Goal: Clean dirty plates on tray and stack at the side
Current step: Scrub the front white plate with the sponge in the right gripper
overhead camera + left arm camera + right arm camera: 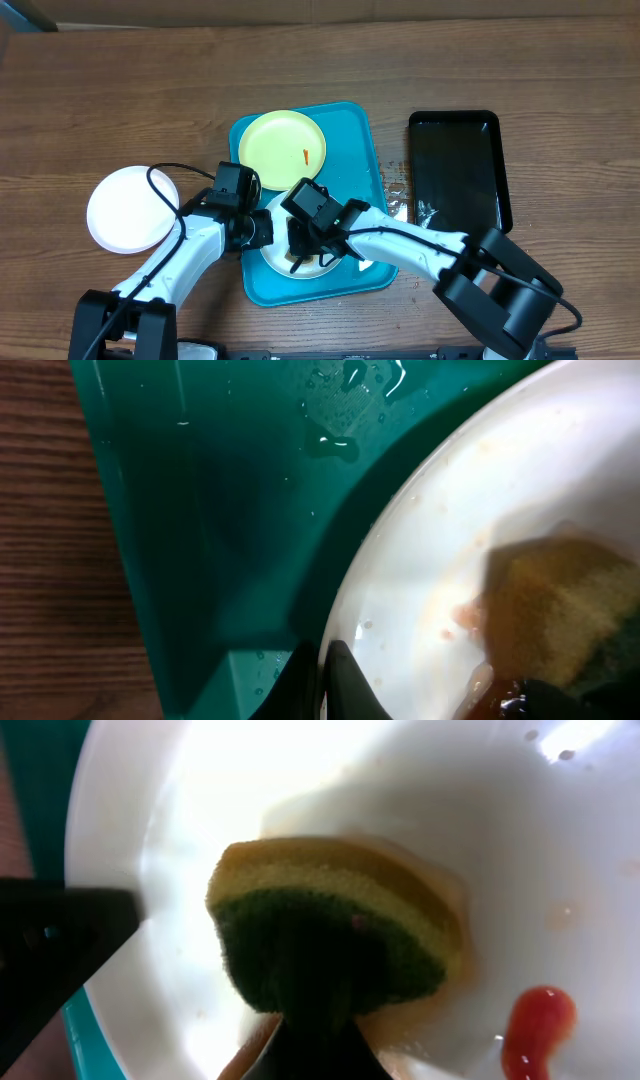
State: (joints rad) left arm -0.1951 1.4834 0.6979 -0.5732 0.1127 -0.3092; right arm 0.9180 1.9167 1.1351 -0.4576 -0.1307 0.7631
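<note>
Next, my right gripper releases the yellow-and-green sponge on the near half of the black tray's bottom (459, 187). The sponge is now pressed flat on the plate.
On the near half of the turquoise tray (355, 130) lies a white dirty plate (318, 268), which fills the right wrist view (420, 790). My left gripper (325, 682) is shut on this plate's left rim (350, 600); from overhead it sits at the plate's left side (262, 230). My right gripper (315, 1035) is shut on a yellow-and-green sponge (335, 915), pressed flat on the plate beside a red smear (540, 1025). Overhead, that gripper (300, 245) hangs over the plate. A pale yellow plate (285, 143) with an orange smear lies on the tray's far half.
A white plate (128, 210) rests on the wooden table left of the tray. A black tray (455, 170) lies to the right. Water drops (395, 190) wet the table between the two trays, and more drops sit on the turquoise tray floor (335, 445).
</note>
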